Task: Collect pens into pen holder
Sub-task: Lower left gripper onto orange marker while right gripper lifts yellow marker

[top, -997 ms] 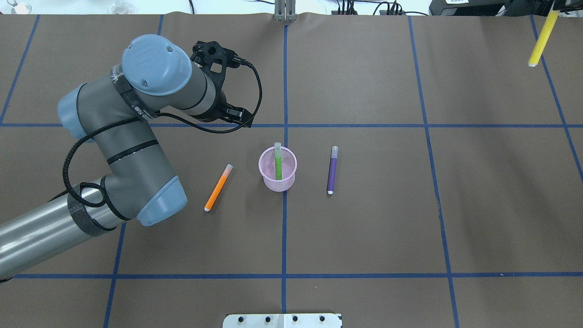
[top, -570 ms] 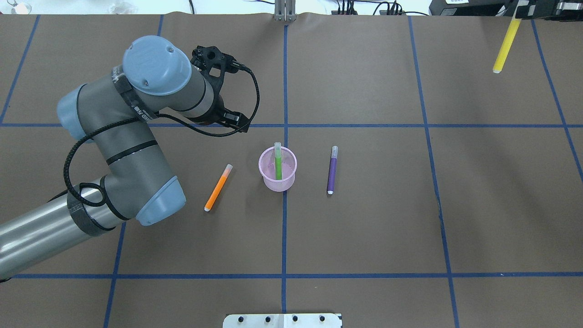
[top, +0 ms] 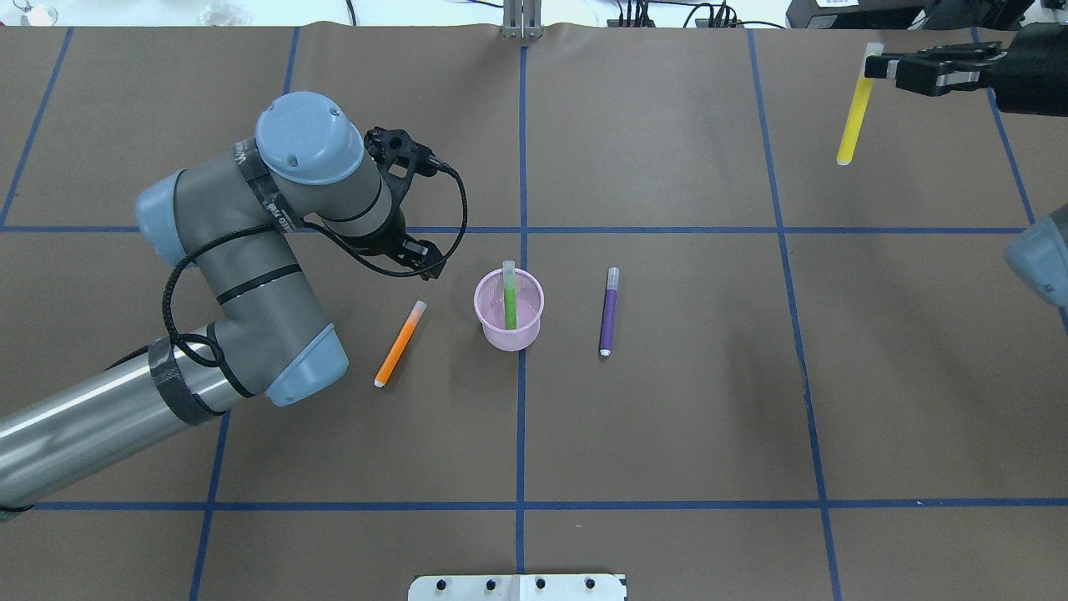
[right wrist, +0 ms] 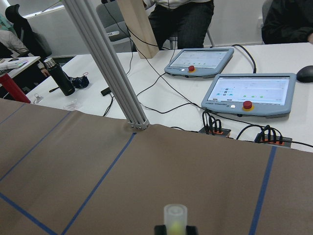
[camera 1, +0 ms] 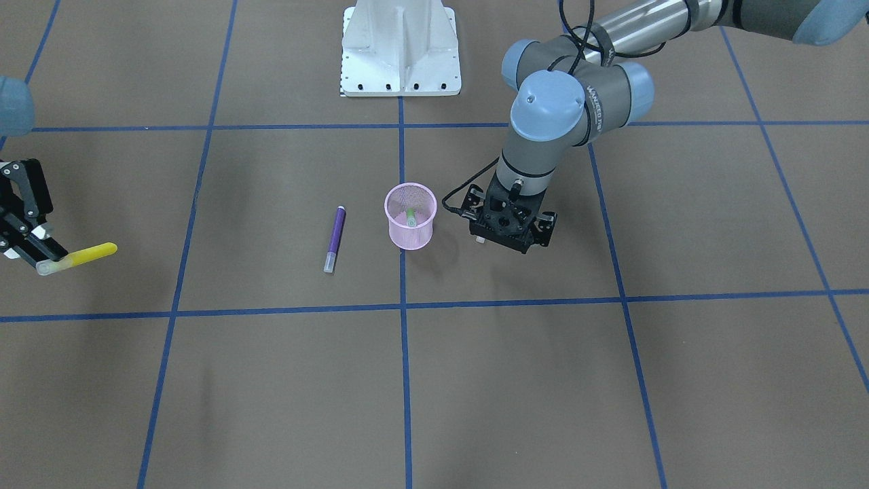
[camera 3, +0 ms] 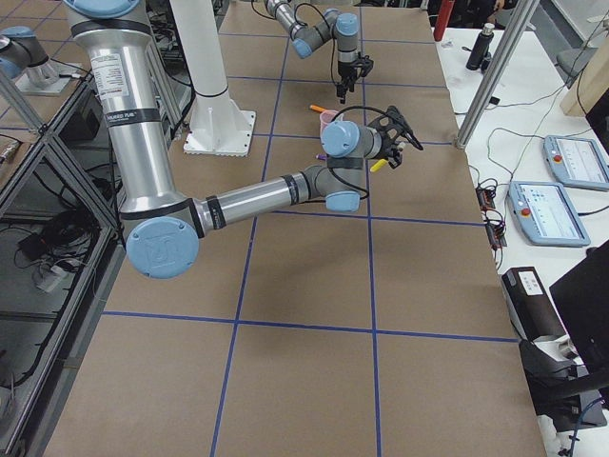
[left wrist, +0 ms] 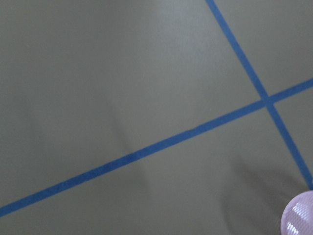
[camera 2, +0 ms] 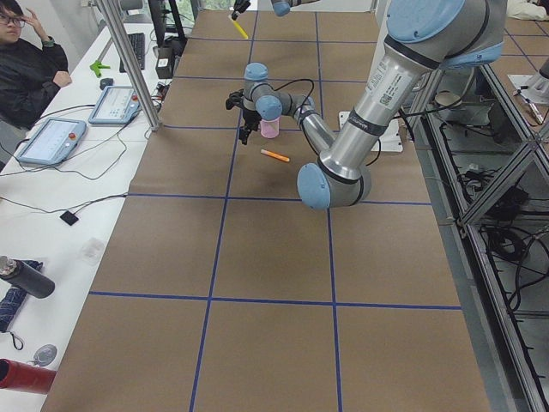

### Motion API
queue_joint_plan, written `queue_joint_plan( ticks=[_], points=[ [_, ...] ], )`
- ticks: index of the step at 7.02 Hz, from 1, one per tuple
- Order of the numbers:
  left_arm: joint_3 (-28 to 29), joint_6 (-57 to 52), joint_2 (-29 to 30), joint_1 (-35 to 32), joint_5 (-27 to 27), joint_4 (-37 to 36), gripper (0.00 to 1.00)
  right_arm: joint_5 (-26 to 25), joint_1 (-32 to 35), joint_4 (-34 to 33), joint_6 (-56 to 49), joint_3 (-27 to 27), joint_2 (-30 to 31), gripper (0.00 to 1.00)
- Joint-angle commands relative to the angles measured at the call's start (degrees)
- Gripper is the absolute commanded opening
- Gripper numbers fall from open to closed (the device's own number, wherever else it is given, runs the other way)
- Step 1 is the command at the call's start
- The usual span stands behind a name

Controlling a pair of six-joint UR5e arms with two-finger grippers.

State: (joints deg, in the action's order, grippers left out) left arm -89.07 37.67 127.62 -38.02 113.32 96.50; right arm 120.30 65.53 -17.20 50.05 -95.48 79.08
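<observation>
The robot's left gripper will close on the clear cap (camera 1: pixel 481 238) of the orange pen that lies next to the pink mesh pen holder.
The pink mesh pen holder (top: pixel 509 321) stands mid-table with the green pen (top: pixel 509 302) upright in it; its rim shows in the left wrist view (left wrist: pixel 299 215). The orange pen (top: pixel 400 343) lies flat to its left and the purple pen (top: pixel 609 311) to its right. My left gripper (camera 1: pixel 510 234) hangs above the table just beyond the orange pen's cap end; no fingers show in its wrist view, so it looks open and empty. My right gripper (top: pixel 878 67) is shut on the yellow pen's (top: pixel 856 113) cap end and holds it in the air at the far right.
Blue tape lines grid the brown table. The white robot base plate (top: pixel 517 587) is at the near edge. An aluminium post (top: pixel 521 21) stands at the far edge. Tablets (right wrist: pixel 249 93) and seated people are beyond it.
My left arm has moved down and a little nearer, towards the orange pen. My right gripper has carried the yellow pen leftwards, further over the table. The other pens and the holder have not moved.
</observation>
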Motion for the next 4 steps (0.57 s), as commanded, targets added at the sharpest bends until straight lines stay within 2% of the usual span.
queue_joint_plan(
  ticks=[1,4],
  points=[
    [3.54,-1.02,0.18,1.62,2.87,0.53,0.98,-2.17,-4.08,1.55,-0.04,-0.5,-0.24,0.0],
    [3.38,-0.24,0.0,1.98,6.02,0.09,0.98,-4.64,-7.17,2.79,0.05,-0.85,-0.24,0.0]
  ],
)
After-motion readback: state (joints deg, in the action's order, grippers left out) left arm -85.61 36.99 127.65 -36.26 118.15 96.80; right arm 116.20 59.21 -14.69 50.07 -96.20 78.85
